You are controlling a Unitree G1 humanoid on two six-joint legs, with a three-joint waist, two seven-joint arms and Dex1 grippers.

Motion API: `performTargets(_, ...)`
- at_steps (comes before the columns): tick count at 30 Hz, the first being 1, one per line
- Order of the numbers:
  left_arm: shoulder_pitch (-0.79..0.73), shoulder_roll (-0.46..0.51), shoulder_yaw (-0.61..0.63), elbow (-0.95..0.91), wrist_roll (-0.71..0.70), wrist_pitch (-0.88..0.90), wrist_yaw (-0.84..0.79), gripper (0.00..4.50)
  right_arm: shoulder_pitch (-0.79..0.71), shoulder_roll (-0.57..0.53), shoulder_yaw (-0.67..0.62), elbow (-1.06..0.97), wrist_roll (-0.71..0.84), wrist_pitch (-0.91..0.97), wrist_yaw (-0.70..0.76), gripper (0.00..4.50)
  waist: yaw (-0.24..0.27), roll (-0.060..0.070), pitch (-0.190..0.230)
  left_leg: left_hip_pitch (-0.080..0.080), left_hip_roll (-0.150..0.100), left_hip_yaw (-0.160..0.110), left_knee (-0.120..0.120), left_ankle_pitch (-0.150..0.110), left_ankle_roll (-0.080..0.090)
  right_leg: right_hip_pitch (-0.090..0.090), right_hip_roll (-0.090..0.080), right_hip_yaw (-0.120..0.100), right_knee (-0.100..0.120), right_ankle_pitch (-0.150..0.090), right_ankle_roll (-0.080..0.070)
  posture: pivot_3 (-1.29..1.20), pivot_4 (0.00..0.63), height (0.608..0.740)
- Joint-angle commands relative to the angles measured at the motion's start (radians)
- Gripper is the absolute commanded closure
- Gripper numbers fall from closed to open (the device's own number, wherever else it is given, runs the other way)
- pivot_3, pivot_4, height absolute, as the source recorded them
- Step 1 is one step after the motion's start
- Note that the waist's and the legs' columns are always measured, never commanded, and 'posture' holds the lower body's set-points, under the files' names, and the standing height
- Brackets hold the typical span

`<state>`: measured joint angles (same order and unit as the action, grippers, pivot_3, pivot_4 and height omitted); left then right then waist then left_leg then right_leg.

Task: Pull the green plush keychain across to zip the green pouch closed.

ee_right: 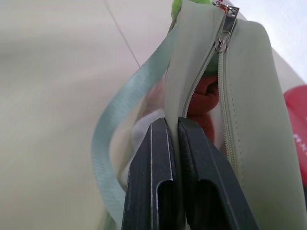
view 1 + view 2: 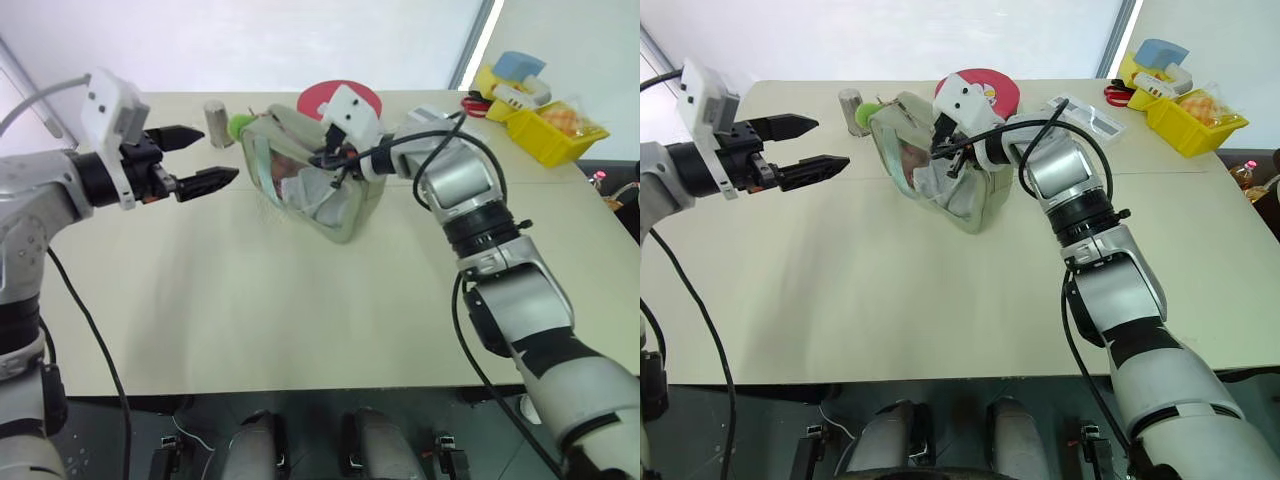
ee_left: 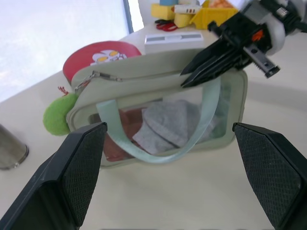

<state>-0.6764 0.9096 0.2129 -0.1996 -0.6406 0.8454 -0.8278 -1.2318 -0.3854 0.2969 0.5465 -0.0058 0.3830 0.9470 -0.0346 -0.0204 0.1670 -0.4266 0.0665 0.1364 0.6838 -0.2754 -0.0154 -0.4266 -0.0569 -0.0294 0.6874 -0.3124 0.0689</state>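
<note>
The slanted green pouch is held by my right gripper short of the pouch's end. I need to set it down straight and grip its edge (image 3: 232, 78) beyond the strap.
The green pouch (image 2: 312, 200) is held up tilted over the middle of the table, its clear window showing white and reddish contents and its strap (image 3: 158, 155) hanging loose. Its zipper (image 1: 207, 62) is open along the top. The green plush keychain (image 2: 238, 125) hangs at the pouch's left end by the zipper pull (image 3: 96, 75). My right gripper (image 1: 173, 123) is shut on the front lip of the pouch's top edge near the right end. Left of the pouch, a little short of the keychain, my left gripper (image 2: 220, 153) is open and holds nothing.
A round red case (image 2: 338, 98) lies just behind the pouch. A small grey metal cylinder (image 2: 217, 122) stands beside the keychain. At the far right are a flat clear package (image 2: 1086, 114), red scissors (image 2: 1118, 94) and a yellow bin (image 2: 548, 128) of items.
</note>
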Motion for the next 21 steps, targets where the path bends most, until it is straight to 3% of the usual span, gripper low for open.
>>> performTargets(1, -0.033, 0.023, 0.039, 0.011, 0.002, -0.018, 0.002, 0.00, -0.008, -0.069, 0.006, -0.004, -0.038, -0.237, 0.076, 4.48, 0.000, 0.000, 0.000, 0.000, 0.000, 0.000, 0.000, 0.000, 0.000, 0.000, 0.000, 0.000, 0.000, 0.000, 0.000, 0.00, 0.150, 0.740)
performTargets(8, -0.018, 0.080, 0.086, 0.050, 0.007, -0.025, -0.003, 0.00, -0.062, -0.194, -0.048, 0.179, 0.002, -0.692, 0.286, 4.48, -0.008, 0.000, 0.001, 0.000, 0.000, 0.000, 0.000, 0.000, 0.000, 0.000, 0.000, 0.000, -0.001, 0.000, 0.000, 0.00, 0.150, 0.740)
performTargets(13, -0.017, 0.082, 0.087, 0.040, 0.000, -0.020, 0.007, 0.00, 0.028, -0.191, -0.091, 0.099, 0.112, -0.693, 0.439, 4.48, -0.012, 0.000, 0.001, 0.001, 0.001, 0.001, 0.000, 0.000, 0.000, 0.000, 0.000, 0.000, 0.000, 0.000, 0.000, 0.00, 0.150, 0.740)
performTargets(17, -0.018, 0.079, 0.083, 0.035, -0.004, -0.015, 0.009, 0.00, 0.093, -0.178, -0.124, 0.024, 0.166, -0.609, 0.450, 4.48, -0.010, 0.000, 0.001, 0.001, 0.001, 0.001, 0.000, 0.000, 0.000, 0.000, 0.000, 0.000, 0.000, 0.000, 0.000, 0.00, 0.150, 0.740)
performTargets(21, -0.020, 0.072, 0.064, 0.030, -0.003, -0.012, 0.010, 0.00, 0.156, -0.178, -0.126, -0.042, 0.164, -0.573, 0.430, 2.98, -0.009, 0.000, 0.001, 0.001, 0.001, 0.000, 0.000, 0.000, 0.000, 0.000, 0.000, 0.000, 0.001, 0.000, 0.000, 0.00, 0.150, 0.740)
